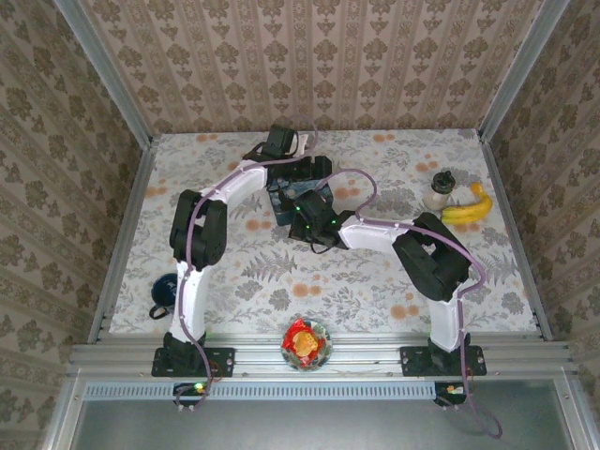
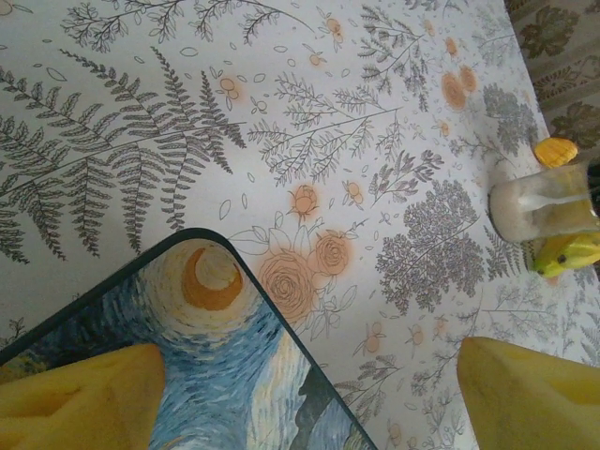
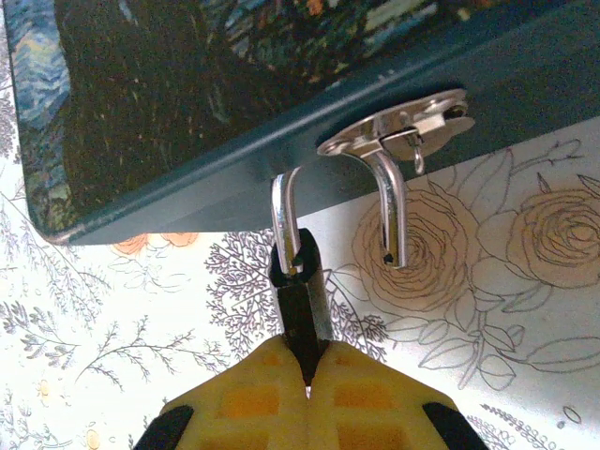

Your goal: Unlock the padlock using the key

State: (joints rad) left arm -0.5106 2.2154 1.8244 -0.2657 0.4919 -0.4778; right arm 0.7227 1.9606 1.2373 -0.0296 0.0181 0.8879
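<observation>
My right gripper is going to release the padlock on the tabletop [image 1: 365,233] beside the front corner of the tin, on the same side as the banana.
The padlock [image 3: 302,291] is a tiny black-and-silver body whose silver shackle [image 3: 284,211] rises to the edge of the blue starry-night tin [image 3: 187,112]. My right gripper [image 3: 307,370] is shut on the padlock's body, just in front of the tin's side wall. A silver hasp [image 3: 403,127] sits on that wall, and the shackle's free leg [image 3: 389,216] hangs down through it on the right. My left gripper [image 2: 309,398] is open, its yellow fingers [image 2: 80,394] straddling a corner of the tin's lid [image 2: 216,356]. The key is out of view. From above, both wrists meet at the tin [image 1: 279,204].
A small glass jar [image 1: 438,192] and a banana [image 1: 469,208] lie at the table's right side; the left wrist view has the jar [image 2: 544,206] too. A bowl of wrapped snacks [image 1: 306,343] sits at the front edge. A dark blue object [image 1: 167,291] lies at the left edge.
</observation>
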